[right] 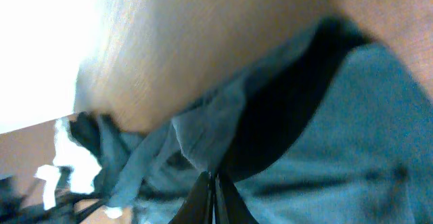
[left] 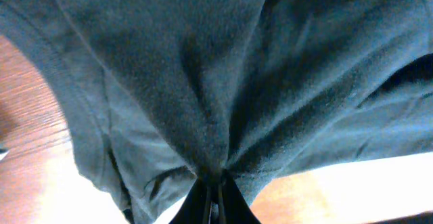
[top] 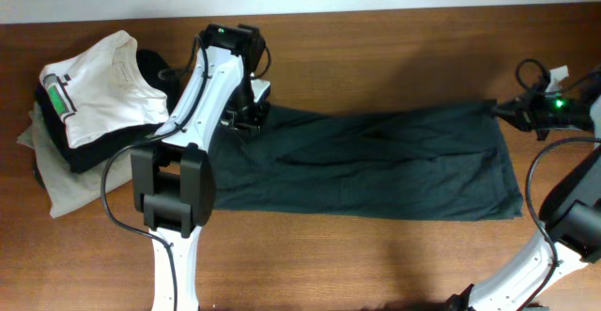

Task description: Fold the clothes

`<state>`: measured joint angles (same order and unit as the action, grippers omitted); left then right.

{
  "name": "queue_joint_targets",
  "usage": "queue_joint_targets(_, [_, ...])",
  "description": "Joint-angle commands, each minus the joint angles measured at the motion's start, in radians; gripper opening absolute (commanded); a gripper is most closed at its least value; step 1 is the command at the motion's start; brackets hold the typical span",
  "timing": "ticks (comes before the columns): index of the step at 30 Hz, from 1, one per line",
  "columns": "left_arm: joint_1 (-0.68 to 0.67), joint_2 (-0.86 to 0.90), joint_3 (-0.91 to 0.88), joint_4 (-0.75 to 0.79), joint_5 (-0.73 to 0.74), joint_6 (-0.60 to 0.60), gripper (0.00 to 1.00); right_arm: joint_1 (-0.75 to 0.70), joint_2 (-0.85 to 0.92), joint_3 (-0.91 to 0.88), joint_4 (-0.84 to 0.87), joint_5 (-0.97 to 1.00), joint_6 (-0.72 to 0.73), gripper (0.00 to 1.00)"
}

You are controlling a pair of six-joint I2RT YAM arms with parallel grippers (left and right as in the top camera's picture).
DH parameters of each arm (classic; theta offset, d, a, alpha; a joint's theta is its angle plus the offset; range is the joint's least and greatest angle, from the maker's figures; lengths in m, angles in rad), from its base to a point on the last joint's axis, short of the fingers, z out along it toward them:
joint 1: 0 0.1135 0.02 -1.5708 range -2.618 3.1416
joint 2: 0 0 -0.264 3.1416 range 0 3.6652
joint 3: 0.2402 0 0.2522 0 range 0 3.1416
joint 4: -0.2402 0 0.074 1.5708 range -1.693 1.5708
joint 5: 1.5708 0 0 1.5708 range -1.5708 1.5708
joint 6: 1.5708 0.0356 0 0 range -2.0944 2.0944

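Observation:
Next, my right gripper will bring the T-shirt's far corner back toward my base and let go of it on the shirt itself, at its short end.
The dark greenish-black T-shirt (top: pixel 376 161) lies stretched in a long band across the table, plain side up. My left gripper (top: pixel 246 116) is shut on its left end; in the left wrist view the cloth (left: pixel 223 82) bunches into the closed jaws (left: pixel 215 187). My right gripper (top: pixel 496 110) is shut on the shirt's far right corner; in the right wrist view the fabric (right: pixel 325 136) is pinched between the closed fingers (right: pixel 214 182). No lettering shows.
A pile of folded clothes sits at the far left: a white shirt with a green label (top: pixel 99 85) over a dark garment, on a beige garment (top: pixel 66 184). Bare wooden table (top: pixel 376 255) runs along the front.

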<state>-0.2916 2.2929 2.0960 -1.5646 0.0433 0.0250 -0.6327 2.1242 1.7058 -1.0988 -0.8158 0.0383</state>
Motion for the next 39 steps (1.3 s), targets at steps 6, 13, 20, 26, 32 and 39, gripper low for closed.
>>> queue_joint_targets(6, [0.066,-0.019,-0.053,-0.037,-0.018,-0.014,0.05,-0.153,-0.056,0.028,-0.286,0.179,-0.02,0.04])
queue_joint_targets(13, [0.078,-0.111,-0.05,-0.089,-0.014,-0.013,0.09,-0.153,-0.056,0.028,-0.319,0.42,0.053,0.04])
queue_joint_targets(20, [0.06,-0.11,-0.129,-0.107,-0.014,-0.014,0.16,-0.153,-0.056,0.028,-0.368,0.552,0.053,0.04])
queue_joint_targets(26, [0.059,-0.11,-0.338,0.231,0.102,-0.019,0.54,-0.153,-0.056,0.028,-0.365,0.539,0.053,0.04])
queue_joint_targets(32, [0.061,-0.114,-0.362,0.326,0.241,-0.034,0.01,-0.153,-0.056,0.028,-0.36,0.539,0.053,0.04])
queue_joint_targets(39, [0.079,-0.307,-0.142,0.08,0.146,-0.033,0.01,-0.153,-0.056,0.028,-0.357,0.597,0.079,0.04])
